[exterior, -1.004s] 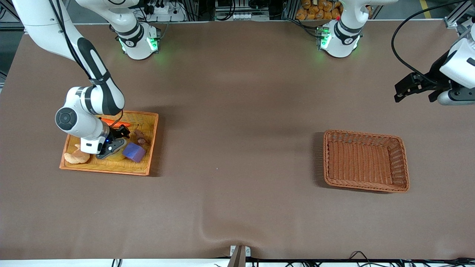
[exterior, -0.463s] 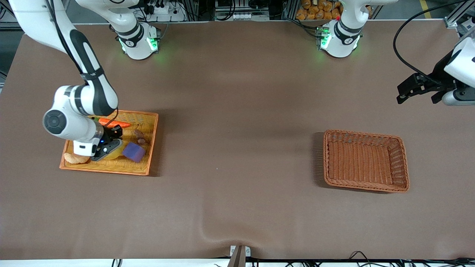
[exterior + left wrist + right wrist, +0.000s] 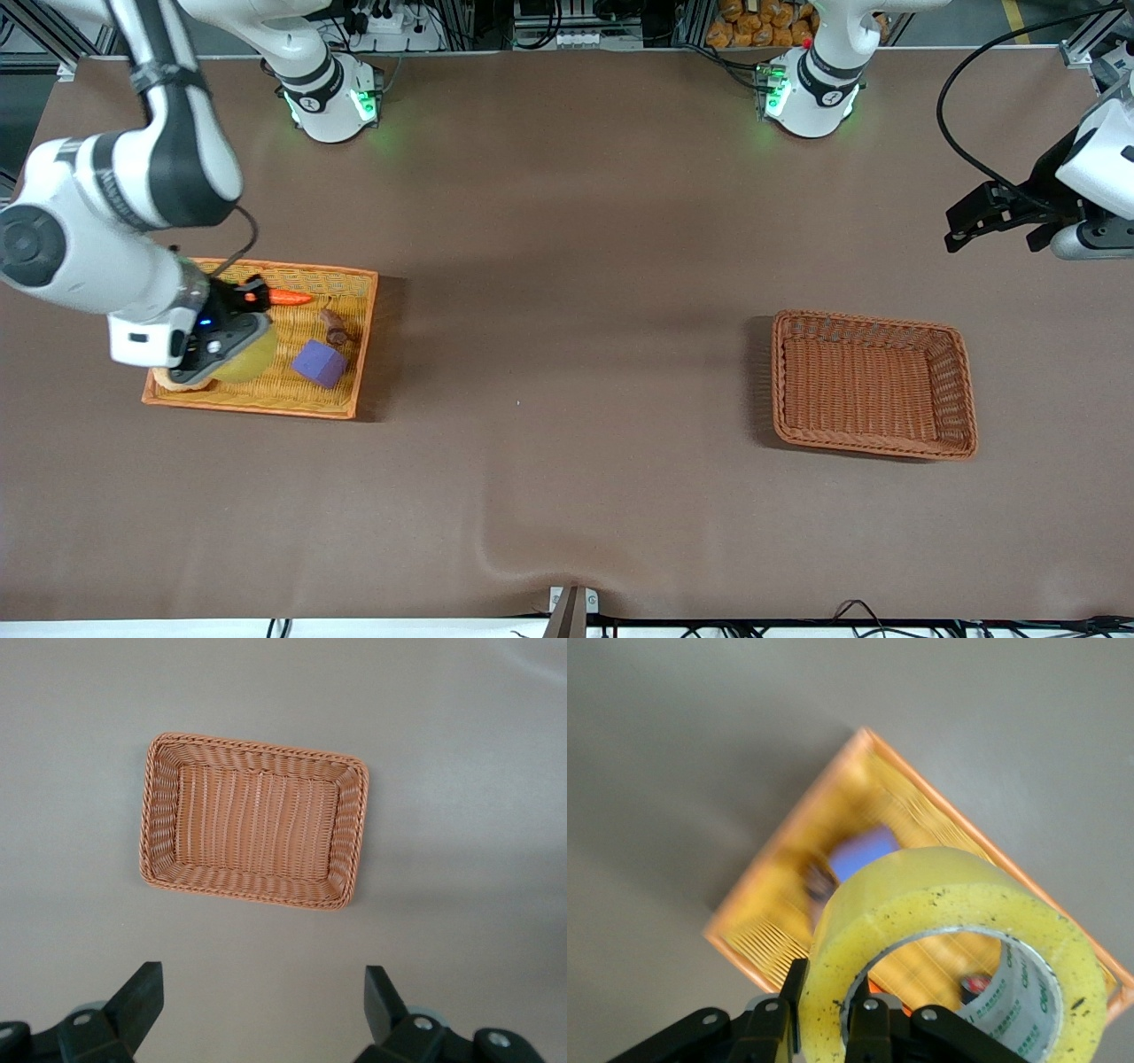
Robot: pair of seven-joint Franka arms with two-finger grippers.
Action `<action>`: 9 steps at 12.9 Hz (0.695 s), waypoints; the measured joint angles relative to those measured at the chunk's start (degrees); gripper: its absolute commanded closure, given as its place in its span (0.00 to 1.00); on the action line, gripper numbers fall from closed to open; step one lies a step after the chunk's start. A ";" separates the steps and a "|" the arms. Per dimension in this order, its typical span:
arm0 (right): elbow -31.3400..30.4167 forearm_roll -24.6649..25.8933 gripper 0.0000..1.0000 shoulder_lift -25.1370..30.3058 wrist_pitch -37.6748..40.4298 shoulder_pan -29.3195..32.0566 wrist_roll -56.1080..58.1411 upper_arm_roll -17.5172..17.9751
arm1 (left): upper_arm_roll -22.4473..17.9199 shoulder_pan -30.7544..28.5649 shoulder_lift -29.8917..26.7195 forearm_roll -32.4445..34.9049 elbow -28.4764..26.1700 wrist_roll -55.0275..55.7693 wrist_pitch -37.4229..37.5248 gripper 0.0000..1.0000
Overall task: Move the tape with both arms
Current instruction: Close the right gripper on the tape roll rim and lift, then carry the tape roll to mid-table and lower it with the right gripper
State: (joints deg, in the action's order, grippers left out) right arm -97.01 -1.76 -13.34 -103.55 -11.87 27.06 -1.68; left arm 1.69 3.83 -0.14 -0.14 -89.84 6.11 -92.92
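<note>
I need to use my right gripper to set the tape down on the bare table (image 3: 590, 315), in the space between the orange tray and the brown wicker basket.
The tape (image 3: 246, 356) is a yellowish translucent roll with a grey-white core. It hangs in the air over the orange tray (image 3: 359, 347), with my right gripper (image 3: 211, 348) shut on it. In the right wrist view one finger (image 3: 799, 990) lies against the outside of the tape (image 3: 948, 904) and the other sits inside the core, so the right gripper (image 3: 833, 1003) pinches the ring's wall. My left gripper (image 3: 961, 229) waits open and holds nothing, up over the table at the left arm's end; the left wrist view shows the left gripper (image 3: 264, 994) with fingers wide apart.
On the tray lie a purple cube (image 3: 319, 362), an orange carrot (image 3: 289, 298), a small brown thing (image 3: 335, 326) and a tan croissant (image 3: 161, 380), mostly hidden under my right hand. A brown wicker basket (image 3: 966, 416) stands toward the left arm's end, also under the left wrist camera (image 3: 257, 749).
My right gripper shut on the tape in the tray, then rose with it, lifting the roll off the tray. The left arm has barely moved.
</note>
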 measured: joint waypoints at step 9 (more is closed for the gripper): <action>21.08 -4.36 1.00 -23.48 -12.14 -34.74 -55.89 0.42 | -0.03 -0.02 0.01 0.00 0.06 0.00 0.00 0.00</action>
State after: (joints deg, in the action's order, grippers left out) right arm -75.93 -6.12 -36.82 -115.69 -46.61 -28.83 -1.26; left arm 1.66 3.82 -0.13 -0.14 -89.79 6.11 -92.92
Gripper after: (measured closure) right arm 0.775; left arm 0.000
